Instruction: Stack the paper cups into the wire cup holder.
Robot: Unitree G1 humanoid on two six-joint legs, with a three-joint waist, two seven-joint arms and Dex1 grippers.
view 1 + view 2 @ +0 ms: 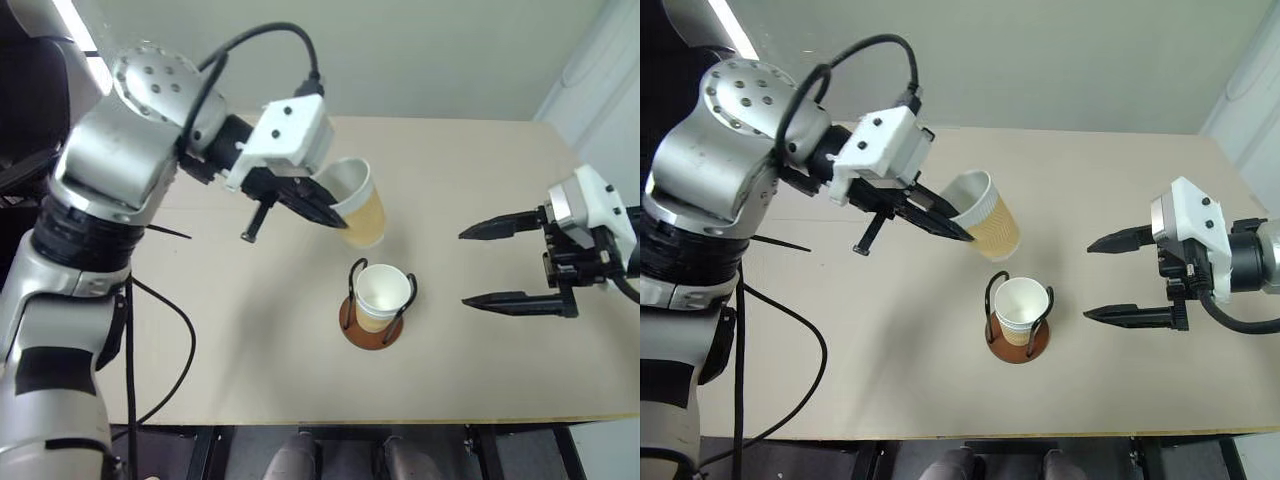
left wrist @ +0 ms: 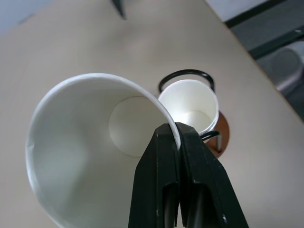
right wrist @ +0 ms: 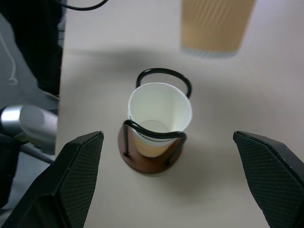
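Observation:
Next, I let go of the paper cup in my left gripper, now tilted in the air, inside the upright cup (image 1: pixel 386 291) (image 2: pixel 190 105) between the holder's black wire loops.
My left gripper (image 1: pixel 333 220) is shut on the rim of a paper cup (image 1: pixel 364 210), one finger inside and one outside. It holds the cup tilted in the air, up and to the left of the wire cup holder (image 1: pixel 371 332). The left wrist view shows the held cup's white inside (image 2: pixel 80 142) with the fingers (image 2: pixel 161 180) pinching its rim. The holder stands mid-table on its reddish-brown base, and a second paper cup (image 1: pixel 381 290) sits upright between its black wire loops. To the right of the holder, my right gripper (image 1: pixel 464 268) hangs open above the table, pointing at it with nothing between its fingers.
The pale table (image 1: pixel 250 380) runs to a front edge near me and a right edge past the right gripper. A black cable (image 1: pixel 165 340) hangs from the left arm over the table's left part.

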